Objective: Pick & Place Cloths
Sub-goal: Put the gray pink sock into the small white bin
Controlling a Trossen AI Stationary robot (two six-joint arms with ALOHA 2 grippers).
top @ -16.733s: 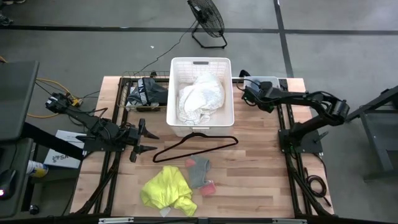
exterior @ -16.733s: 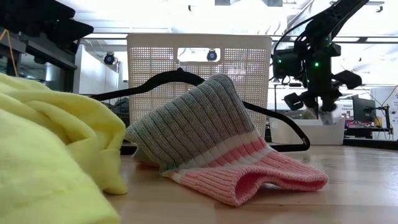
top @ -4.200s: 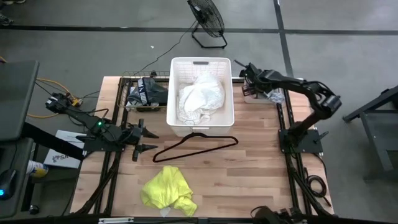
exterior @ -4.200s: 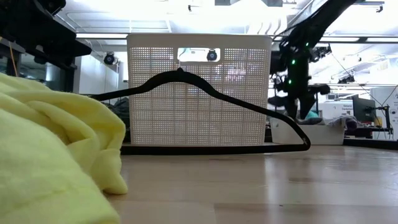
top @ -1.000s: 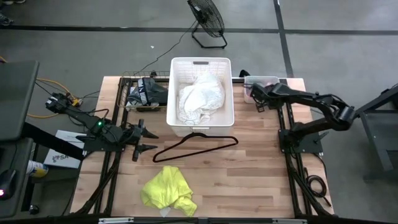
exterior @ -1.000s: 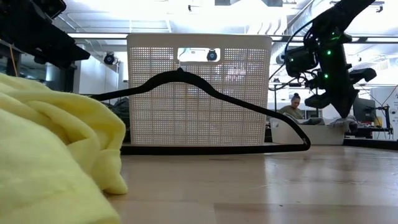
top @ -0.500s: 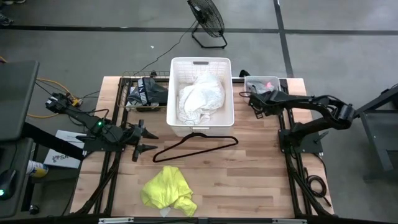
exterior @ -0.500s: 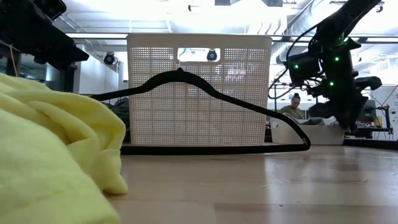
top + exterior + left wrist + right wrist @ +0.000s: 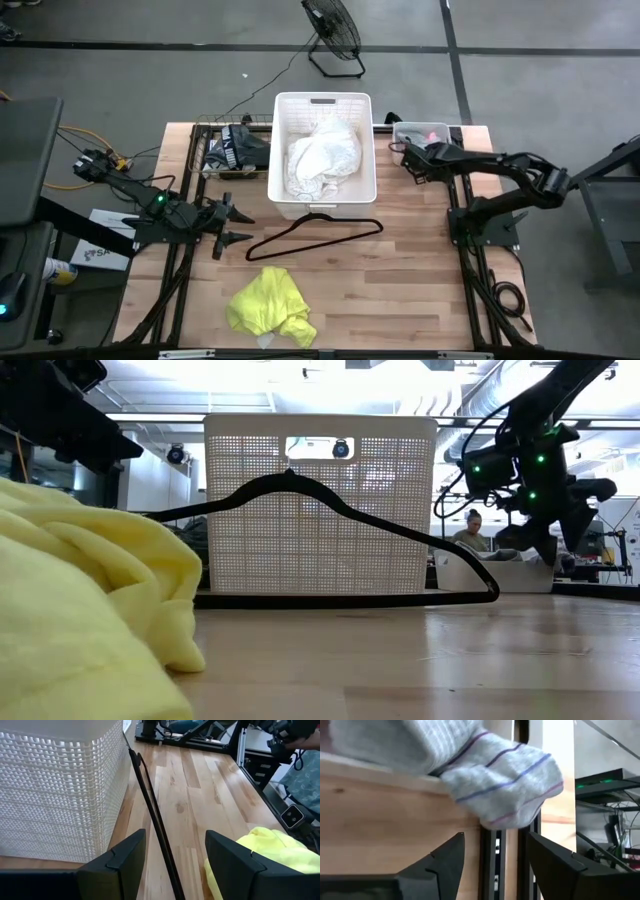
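Observation:
Next, my right gripper pinches the sock's loose end (image 9: 512,815) and lifts it into the small bin, because the grey striped sock hangs over the small bin's rim.
The white cloth (image 9: 322,160) lies inside the white basket (image 9: 287,150). The yellow cloth (image 9: 271,305) (image 9: 80,620) lies crumpled on the table near its near edge. A dark cloth (image 9: 237,148) lies at the far left. A pink piece (image 9: 434,133) sits in a small clear bin (image 9: 402,130). My right gripper (image 9: 408,156) (image 9: 495,870) is open, hovering just in front of the bin; before it a grey striped sock (image 9: 495,785) lies in the bin, its end hanging over an edge. My left gripper (image 9: 238,222) (image 9: 175,865) waits open, left of the hanger.
A thin black hanger (image 9: 315,235) (image 9: 152,815) lies in front of the basket, its hook leaning on the basket wall. Black frame rails (image 9: 455,200) run along both table sides. A fan (image 9: 332,30) stands on the floor beyond. A person (image 9: 472,532) sits far behind.
My right gripper has drawn back from over the small bin toward the table's near edge and dropped a little, uncovering the bin; the pink piece in it, hidden by the arm before, now shows. The left arm and the yellow and white cloths have stayed put.

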